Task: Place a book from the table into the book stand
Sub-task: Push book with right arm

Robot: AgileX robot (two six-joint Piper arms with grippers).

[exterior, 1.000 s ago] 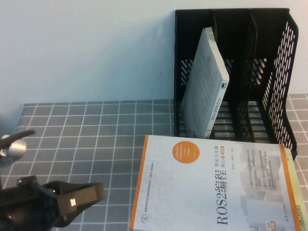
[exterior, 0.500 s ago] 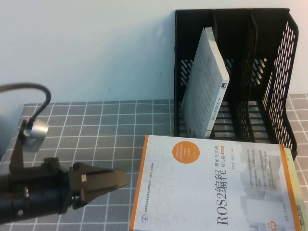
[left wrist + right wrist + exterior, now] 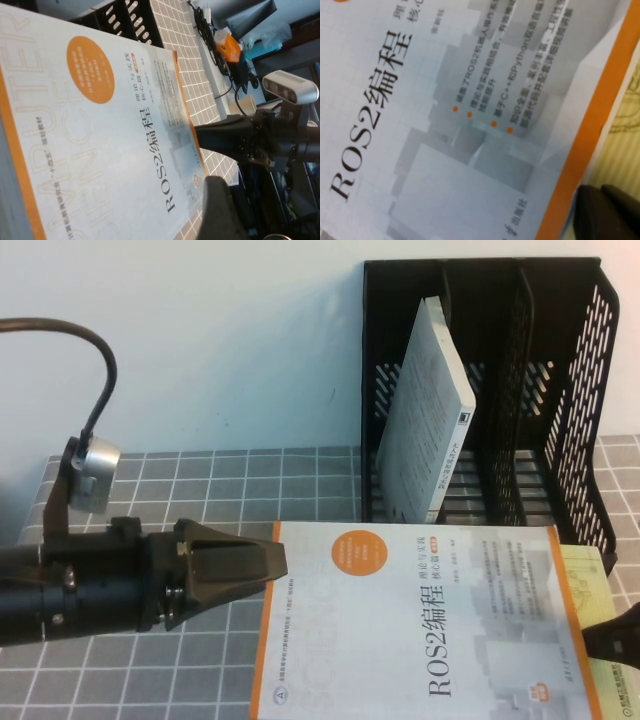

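Note:
Next, I close my left gripper on the middle of the ROS2 book's orange edge (image 3: pixel 266 611) (image 3: pixel 19 162), opposite the one my right gripper touches, to lift the book.
A white and orange ROS2 book (image 3: pixel 420 630) lies flat on the grey tiled table in front of the black book stand (image 3: pixel 570 440). A grey book (image 3: pixel 430 410) leans in the stand's left slot. My left gripper (image 3: pixel 278 560) hovers level above the ROS2 book's left edge. My right gripper (image 3: pixel 600 632) is at the book's right orange edge. The right wrist view shows this gripper (image 3: pixel 600 210) shut and empty against that edge (image 3: pixel 570 165). The book fills the left and middle of the left wrist view (image 3: pixel 100 125).
A yellow-green book (image 3: pixel 585 575) lies under the ROS2 book and sticks out on its right side; it also shows in the right wrist view (image 3: pixel 625 125). The stand's middle and right slots are empty. Cables and an orange object (image 3: pixel 227 47) lie beyond the table.
My left arm has swung up and right until its gripper hovers above the book's left edge. The ROS2 book has slid left, uncovering more yellow-green book. My right gripper has come into view.

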